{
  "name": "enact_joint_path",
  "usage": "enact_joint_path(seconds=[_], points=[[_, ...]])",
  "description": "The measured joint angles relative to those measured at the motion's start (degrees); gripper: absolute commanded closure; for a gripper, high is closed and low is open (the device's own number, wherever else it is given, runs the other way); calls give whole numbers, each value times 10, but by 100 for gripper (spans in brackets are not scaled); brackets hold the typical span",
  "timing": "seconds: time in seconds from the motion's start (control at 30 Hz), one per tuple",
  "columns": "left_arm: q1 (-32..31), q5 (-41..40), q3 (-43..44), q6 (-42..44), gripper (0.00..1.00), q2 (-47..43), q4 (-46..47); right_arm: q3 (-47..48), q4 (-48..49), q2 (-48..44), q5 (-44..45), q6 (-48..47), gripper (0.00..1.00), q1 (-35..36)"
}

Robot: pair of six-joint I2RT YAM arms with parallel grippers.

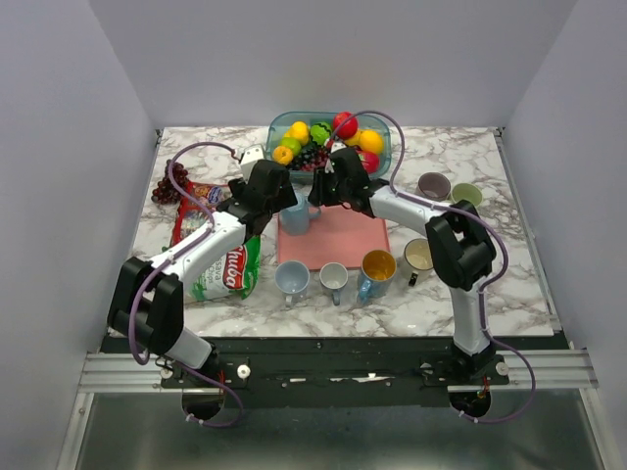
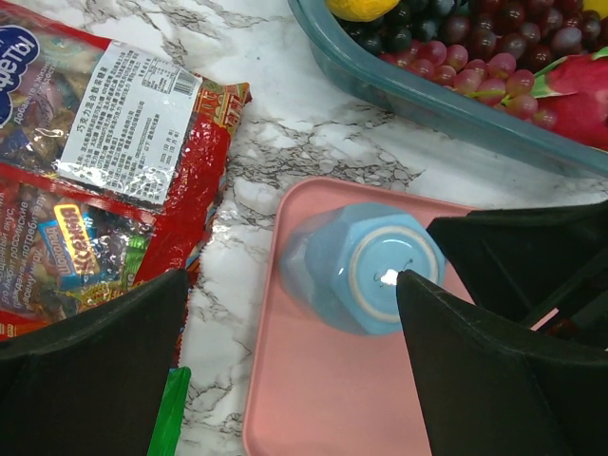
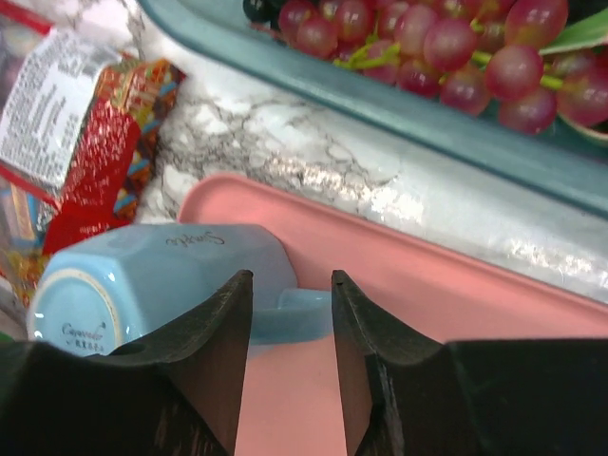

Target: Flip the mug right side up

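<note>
The mug's handle lies across my right gripper's fingers. I need to open them, turn my right gripper and pinch the handle's flat sides (image 3: pixel 306 298) before I lift.
A light blue mug (image 1: pixel 298 217) stands upside down, base up, on the left part of a pink tray (image 1: pixel 345 245). In the left wrist view the mug (image 2: pixel 366 266) lies below my left gripper (image 2: pixel 293 280), which is open wide, one finger on each side and clear of it. In the right wrist view the mug (image 3: pixel 161 275) is at the left, its handle (image 3: pixel 302 316) sticking out toward the right. My right gripper (image 3: pixel 291 277) sits low over the tray (image 3: pixel 427 275). Its jaws stand a narrow gap apart with the handle showing just beyond the tips.
A teal bin of fruit (image 1: pixel 328 137) stands right behind the tray. Snack bags (image 1: pixel 196 211) and a green packet (image 1: pixel 230 269) lie to the left. Several upright mugs (image 1: pixel 334 277) line the tray's front edge, and two more (image 1: pixel 433 185) sit at the right.
</note>
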Motion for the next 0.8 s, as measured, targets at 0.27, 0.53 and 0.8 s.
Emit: enact_joint_path(seconds=[0.27,0.53,0.8], points=[[0,13,-19,-3,1,-17,5,-59,-32,-51,-47,-48,57,0],[0,22,-29,-4,1,-37,5,-127,-41,-119,-117,-143,38,1],[0,24,-31,-5,1,-57,5,-135,-59,-151,-123,-230,24,5]])
